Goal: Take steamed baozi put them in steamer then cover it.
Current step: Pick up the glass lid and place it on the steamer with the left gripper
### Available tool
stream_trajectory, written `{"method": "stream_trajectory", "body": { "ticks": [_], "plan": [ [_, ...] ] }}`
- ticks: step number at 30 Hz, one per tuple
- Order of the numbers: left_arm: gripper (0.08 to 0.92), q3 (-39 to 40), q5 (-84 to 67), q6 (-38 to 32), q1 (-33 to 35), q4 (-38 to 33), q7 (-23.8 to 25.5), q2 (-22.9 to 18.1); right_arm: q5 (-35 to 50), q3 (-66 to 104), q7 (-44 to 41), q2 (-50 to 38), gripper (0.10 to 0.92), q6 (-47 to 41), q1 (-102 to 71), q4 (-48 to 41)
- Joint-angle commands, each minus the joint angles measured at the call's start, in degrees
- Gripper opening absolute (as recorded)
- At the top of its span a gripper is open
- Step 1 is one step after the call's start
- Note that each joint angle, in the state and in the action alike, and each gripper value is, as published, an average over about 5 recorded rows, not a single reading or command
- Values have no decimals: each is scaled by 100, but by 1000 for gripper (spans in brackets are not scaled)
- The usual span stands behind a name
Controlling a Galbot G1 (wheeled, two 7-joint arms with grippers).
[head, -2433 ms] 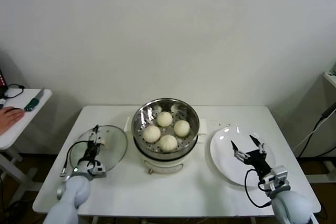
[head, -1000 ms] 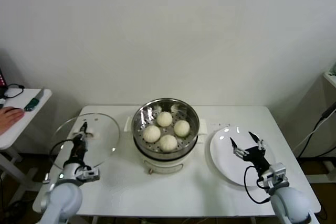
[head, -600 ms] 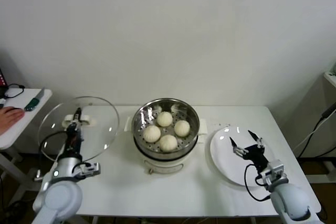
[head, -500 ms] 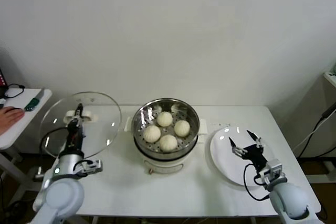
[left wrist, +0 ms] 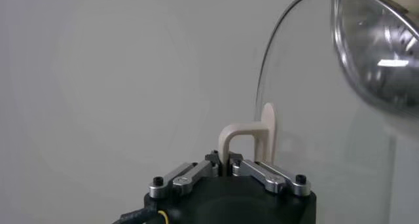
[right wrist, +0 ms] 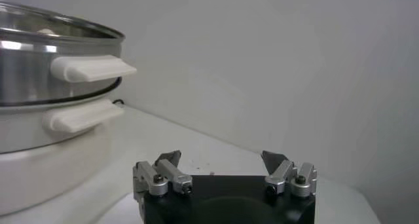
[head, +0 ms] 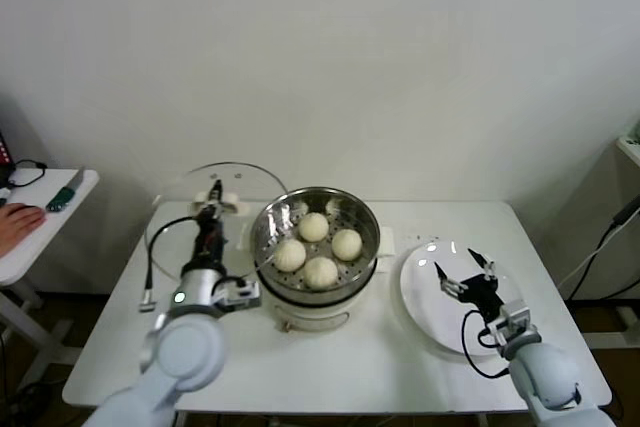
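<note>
Next, I release the clear glass cover with my left gripper on the steel steamer's round rim [head: 316,240], above the cream-white baozi.
Four cream-white baozi [head: 318,245] lie on the perforated tray in the steel steamer [head: 315,279] at the table's middle. My left gripper [head: 213,215] is shut on the cream bar handle [left wrist: 245,136] of the clear glass cover [head: 238,183]. It holds the cover up in the air, roughly level, just left of the steamer's rim. The cover's glass [left wrist: 314,94] fills one side of the left wrist view. My right gripper [head: 461,269] is open and empty over the white plate [head: 425,297]. The steamer's side and handles [right wrist: 91,68] show in the right wrist view.
The white plate lies right of the steamer. A small side table [head: 30,222] with a person's hand [head: 18,217] on it stands at the far left. The table's front edge [head: 330,402] runs below the steamer.
My left gripper has lifted the cover off the table at the left and carried it right, up to the steamer's left rim. The right gripper has barely moved.
</note>
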Motion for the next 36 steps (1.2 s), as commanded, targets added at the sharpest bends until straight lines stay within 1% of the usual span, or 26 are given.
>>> {"method": "stream_trajectory", "body": {
  "ticks": [1, 7, 17, 23, 36],
  "plan": [
    [154, 1293, 740, 314, -1074, 893, 723, -1242, -46, 190, -36, -13, 823, 40, -57, -92],
    [154, 1333, 792, 314, -1208, 1465, 659, -1866, -66, 379, -73, -17, 823, 90, -193, -94],
    [154, 1235, 898, 314, -1151, 2043, 513, -2513, -107, 524, -100, 15, 823, 146, -284, -130],
    [154, 1198, 998, 314, -979, 2090, 507, -2609, -130, 539, -125, 38, 823, 181, -282, -164],
    [154, 1217, 1025, 314, -806, 2126, 422, -2562, -143, 539, -165, 55, 823, 217, -257, -203]
  ]
}}
